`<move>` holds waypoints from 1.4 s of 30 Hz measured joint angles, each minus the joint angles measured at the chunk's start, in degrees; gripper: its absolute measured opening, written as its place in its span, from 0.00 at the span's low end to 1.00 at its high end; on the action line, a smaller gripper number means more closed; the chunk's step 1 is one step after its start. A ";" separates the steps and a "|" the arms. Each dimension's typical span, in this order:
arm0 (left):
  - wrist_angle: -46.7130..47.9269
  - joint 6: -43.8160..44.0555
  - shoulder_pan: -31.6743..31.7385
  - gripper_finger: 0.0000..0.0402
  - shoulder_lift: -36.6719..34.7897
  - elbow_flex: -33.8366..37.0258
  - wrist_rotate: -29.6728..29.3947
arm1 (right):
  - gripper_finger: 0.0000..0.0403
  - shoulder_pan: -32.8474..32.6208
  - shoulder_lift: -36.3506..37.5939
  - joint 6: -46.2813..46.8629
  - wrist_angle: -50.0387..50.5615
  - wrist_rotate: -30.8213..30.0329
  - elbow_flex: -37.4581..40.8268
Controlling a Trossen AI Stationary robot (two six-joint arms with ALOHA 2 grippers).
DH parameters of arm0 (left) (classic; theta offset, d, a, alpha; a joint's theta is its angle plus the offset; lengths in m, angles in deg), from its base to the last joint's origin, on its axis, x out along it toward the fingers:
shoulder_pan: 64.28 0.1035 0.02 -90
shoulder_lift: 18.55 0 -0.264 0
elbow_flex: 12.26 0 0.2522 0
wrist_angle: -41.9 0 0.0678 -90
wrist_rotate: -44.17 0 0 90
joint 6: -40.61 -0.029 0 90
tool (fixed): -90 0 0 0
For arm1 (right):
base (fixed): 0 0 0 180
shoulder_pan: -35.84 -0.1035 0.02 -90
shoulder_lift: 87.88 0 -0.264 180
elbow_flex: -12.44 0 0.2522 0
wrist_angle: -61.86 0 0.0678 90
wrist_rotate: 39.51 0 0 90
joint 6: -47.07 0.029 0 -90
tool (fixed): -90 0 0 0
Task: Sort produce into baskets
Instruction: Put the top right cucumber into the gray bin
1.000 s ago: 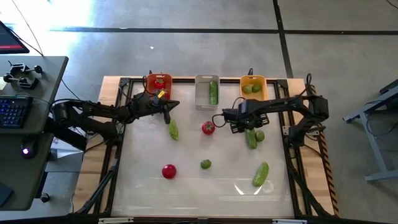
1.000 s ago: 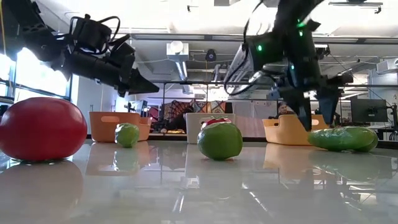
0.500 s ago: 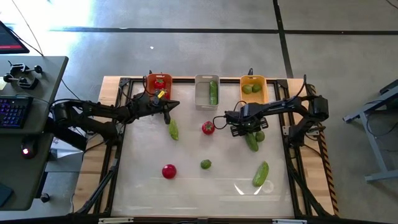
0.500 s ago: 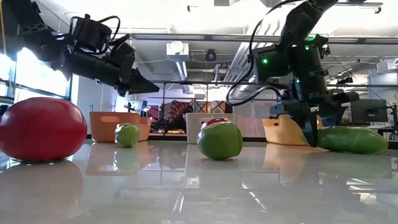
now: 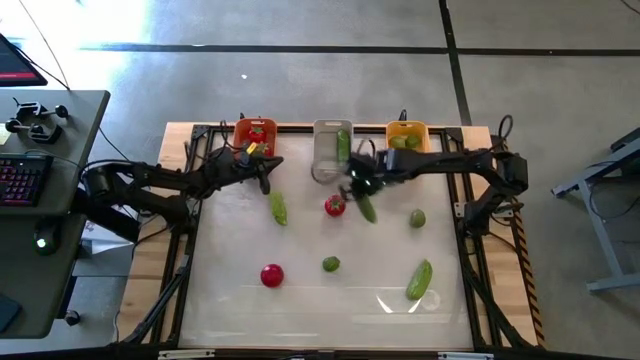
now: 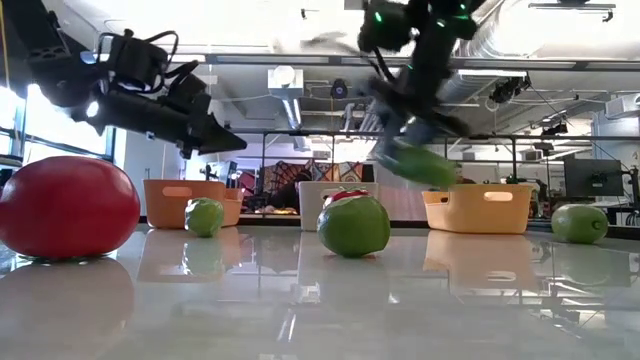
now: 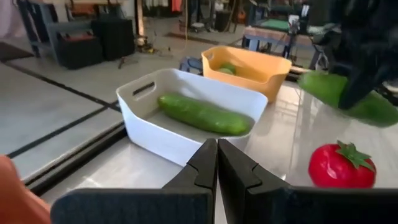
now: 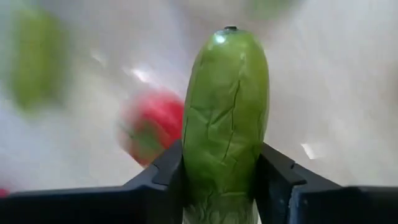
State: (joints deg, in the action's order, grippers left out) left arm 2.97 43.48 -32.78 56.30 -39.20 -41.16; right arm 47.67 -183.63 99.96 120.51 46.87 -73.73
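Next, my right gripper releases the cucumber, now just in front of that basket, in the pale grey basket's empty side (image 5: 329,155), toward the orange-red basket.
My right gripper (image 5: 360,190) is shut on a dark-green cucumber (image 5: 367,207) in the air just in front of the pale grey basket (image 5: 322,160), which holds another cucumber (image 5: 343,146). My left gripper (image 5: 267,172) is shut and empty in front of the orange-red basket (image 5: 244,132), which holds a tomato (image 5: 256,131). The yellow-orange basket (image 5: 420,143) holds limes. On the table lie two tomatoes (image 5: 334,205) (image 5: 271,274), two limes (image 5: 330,264) (image 5: 417,218) and two cucumbers (image 5: 279,208) (image 5: 419,279). My right gripper pinches the cucumber between its two fingers, on the cucumber's two long sides (image 8: 189,165) near its middle. The rest of the cucumber sticks out on both sides, across the fingers. It is lifted clear of the table and tilted (image 6: 420,165).
The three baskets stand in a row along the table's far edge. The tomato near the table's middle lies just left of the held cucumber. The middle and near part of the white tabletop (image 5: 340,300) has open room between the scattered produce.
My right gripper has come down on the cucumber that lay beside the right-hand lime, taken hold of it, lifted it clear and carried it left and toward the far edge, near the grey basket. The lime stays where it was.
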 joint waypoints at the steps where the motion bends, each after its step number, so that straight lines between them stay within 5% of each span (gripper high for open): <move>1: -1.13 0.08 0.45 0.00 0.00 0.42 0.06 | 0.31 0.59 0.00 -0.70 -2.96 -0.99 -1.30; 7: -1.63 0.25 2.54 0.00 -0.01 1.39 0.04 | 0.31 5.13 -2.27 -5.22 -16.46 -6.73 -6.78; 13: -1.36 0.53 2.67 0.00 -0.02 1.65 0.07 | 0.31 10.67 -10.74 -7.91 -22.88 -3.40 -13.65; 23: -1.28 0.55 2.67 0.00 0.00 1.65 0.09 | 0.31 17.65 -22.95 -6.84 -15.22 -0.41 -27.50; 42: -1.11 0.89 2.65 0.00 -0.02 1.65 0.13 | 0.34 19.33 -24.70 -3.90 -10.16 0.66 -26.39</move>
State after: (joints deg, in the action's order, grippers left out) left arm 1.86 44.37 -30.13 56.27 -37.55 -41.03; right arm 67.00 -208.33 96.06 110.36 47.53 -100.13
